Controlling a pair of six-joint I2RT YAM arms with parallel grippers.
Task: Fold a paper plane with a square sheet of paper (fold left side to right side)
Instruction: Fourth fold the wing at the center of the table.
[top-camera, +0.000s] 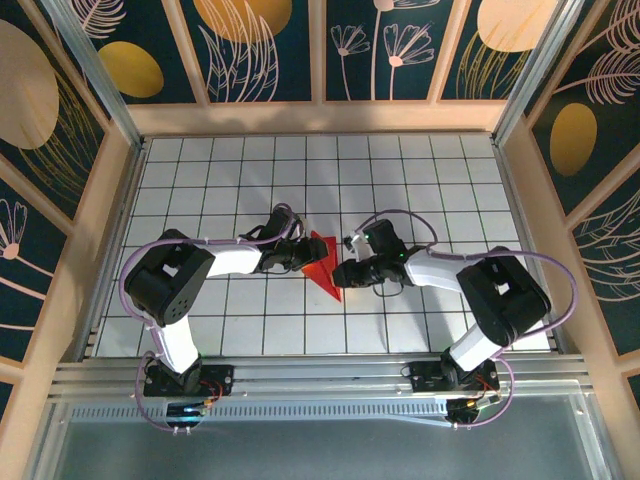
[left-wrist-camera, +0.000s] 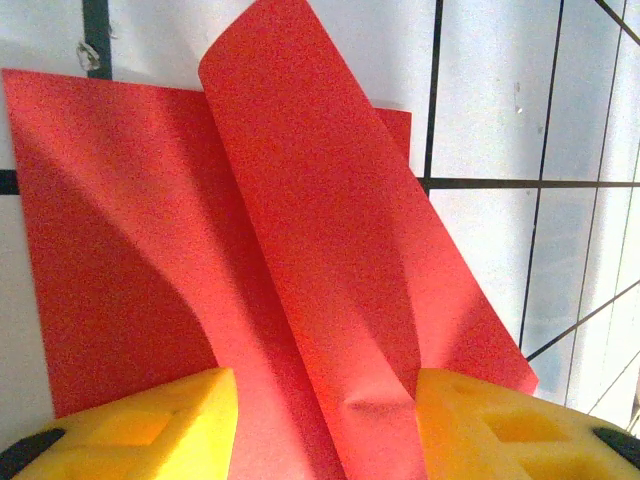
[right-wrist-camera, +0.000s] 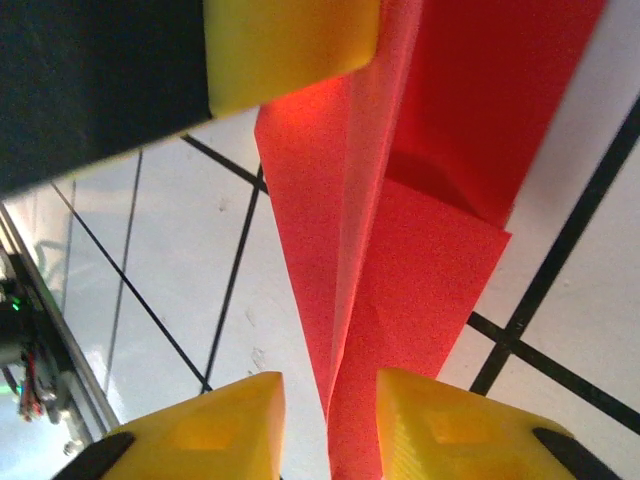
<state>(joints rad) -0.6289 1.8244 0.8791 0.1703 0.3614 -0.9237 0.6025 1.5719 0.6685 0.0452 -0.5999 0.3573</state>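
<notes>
Next, I take the flap's edge farther up (right-wrist-camera: 358, 262) and pull it over, as the flap stands up and my right gripper sits at the paper's narrow point.
The red square sheet of paper (top-camera: 322, 262) lies partly folded on the white grid table, its narrow point towards the near edge. My left gripper (top-camera: 300, 256) is at its left side and my right gripper (top-camera: 345, 272) at its right. In the left wrist view a long flap of the paper (left-wrist-camera: 330, 220) stands up between the yellow fingers (left-wrist-camera: 150, 425), and the left gripper (left-wrist-camera: 325, 430) has its jaws partly open. In the right wrist view the paper's creased point (right-wrist-camera: 400, 260) runs between the fingers (right-wrist-camera: 460, 430) of the right gripper (right-wrist-camera: 330, 420), with a gap showing on its left.
The white tiled table (top-camera: 200, 180) is walled by wooden panels at the left, right and back. An aluminium rail (top-camera: 320, 372) runs along the near edge by the arm bases. A yellow finger of the left gripper (right-wrist-camera: 290, 45) shows at the top of the right wrist view.
</notes>
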